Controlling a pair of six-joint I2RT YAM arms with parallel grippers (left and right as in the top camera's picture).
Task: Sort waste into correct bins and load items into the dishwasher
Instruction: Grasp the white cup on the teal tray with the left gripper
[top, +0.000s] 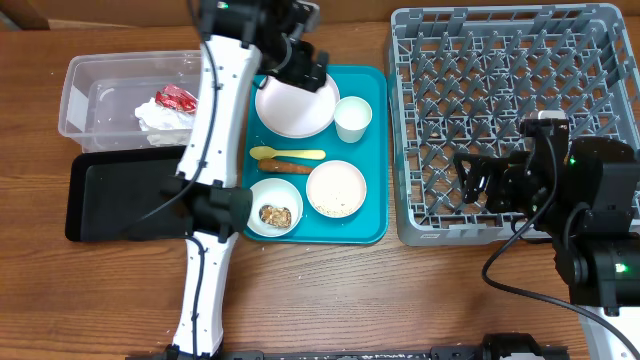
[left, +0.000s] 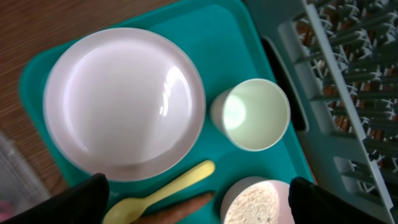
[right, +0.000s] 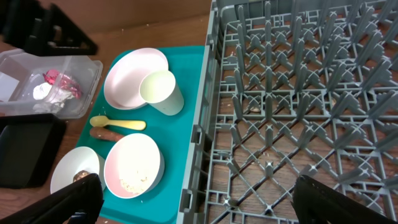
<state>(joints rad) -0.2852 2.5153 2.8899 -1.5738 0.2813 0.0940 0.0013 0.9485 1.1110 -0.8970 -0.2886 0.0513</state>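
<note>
The white cup's rim (top: 338, 108) (left: 224, 114), on the side facing the pink-white plate, is the next place my left gripper should go to and close on.
On the teal tray (top: 372, 215) lie a pink-white plate (top: 295, 105), a white cup (top: 352, 118), a yellow spoon (top: 288, 154), a long brown item (top: 287, 167), a bowl with rice grains (top: 336, 188) and a bowl with a brown lump (top: 274, 208). The clear tub (top: 85, 90) holds the red wrapper (top: 178, 97) and the white napkin (top: 160, 117). My left gripper (left: 205, 202) is open and empty above the plate (left: 124, 102) and spoon (left: 165, 193). My right gripper (right: 202, 202) is open and empty over the front left corner of the grey dish rack (right: 298, 93).
The black tray (top: 120, 195) lies in front of the clear tub, left of the teal tray. The dish rack (top: 500, 120) stands right of the teal tray, its left wall close to the tray's edge. The left arm crosses over the black tray.
</note>
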